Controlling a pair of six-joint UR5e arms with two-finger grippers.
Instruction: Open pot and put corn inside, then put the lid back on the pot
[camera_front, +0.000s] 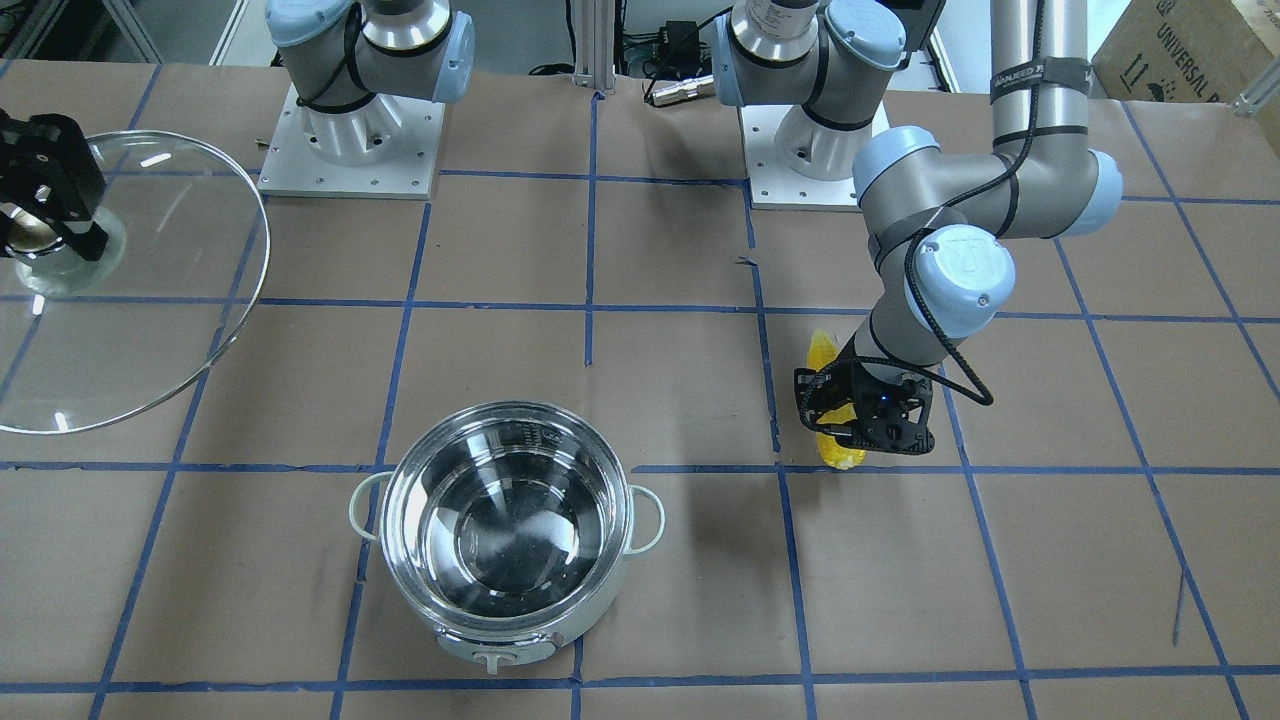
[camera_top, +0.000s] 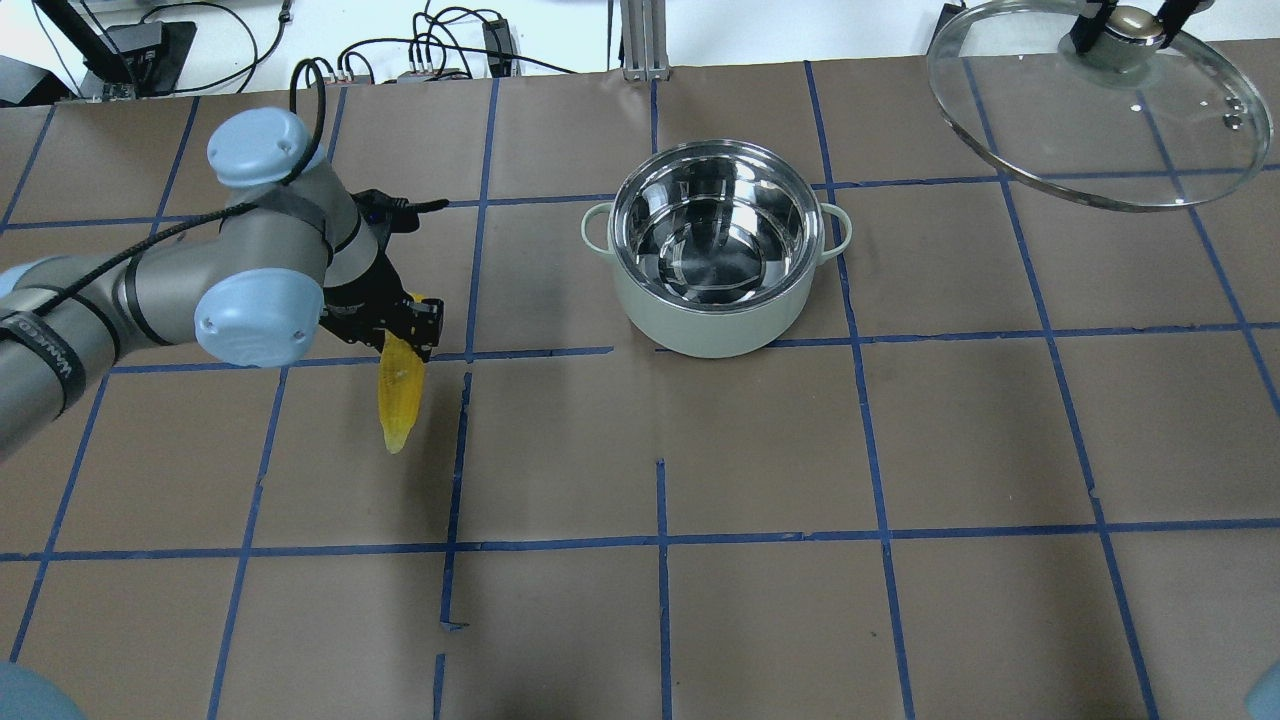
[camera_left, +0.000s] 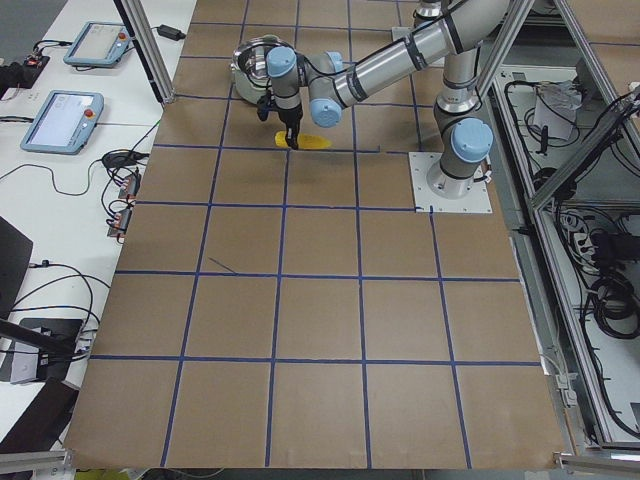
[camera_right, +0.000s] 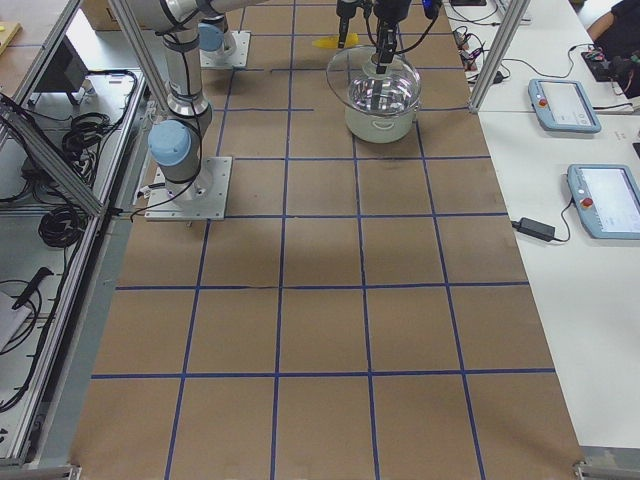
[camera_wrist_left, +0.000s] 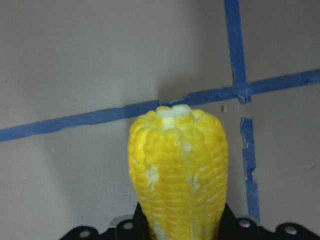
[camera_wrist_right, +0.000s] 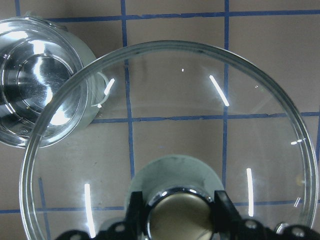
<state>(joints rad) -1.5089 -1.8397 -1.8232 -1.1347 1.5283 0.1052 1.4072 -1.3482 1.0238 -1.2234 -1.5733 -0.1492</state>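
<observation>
My left gripper will let go of the yellow corn above the shiny bottom of the open pot (camera_front: 522, 556), close to the middle of the pot.
The pot (camera_top: 715, 322) stands open and empty mid-table; it also shows in the front view (camera_front: 592, 612) and the right wrist view (camera_wrist_right: 35, 95). My left gripper (camera_top: 405, 335) is shut on the yellow corn (camera_top: 400, 395), well to the pot's left. The corn lies about level, at or just above the paper (camera_front: 822, 352) (camera_wrist_left: 177, 170). My right gripper (camera_top: 1125, 20) is shut on the silver knob of the glass lid (camera_top: 1090, 110). It holds the lid raised and tilted, to the pot's far right (camera_front: 150, 300) (camera_wrist_right: 200, 115).
Brown paper with a blue tape grid covers the table (camera_top: 660, 450). The two arm bases (camera_front: 350, 130) (camera_front: 810, 140) stand at the robot's side. My left arm's wrist (camera_front: 960, 280) hangs above the corn.
</observation>
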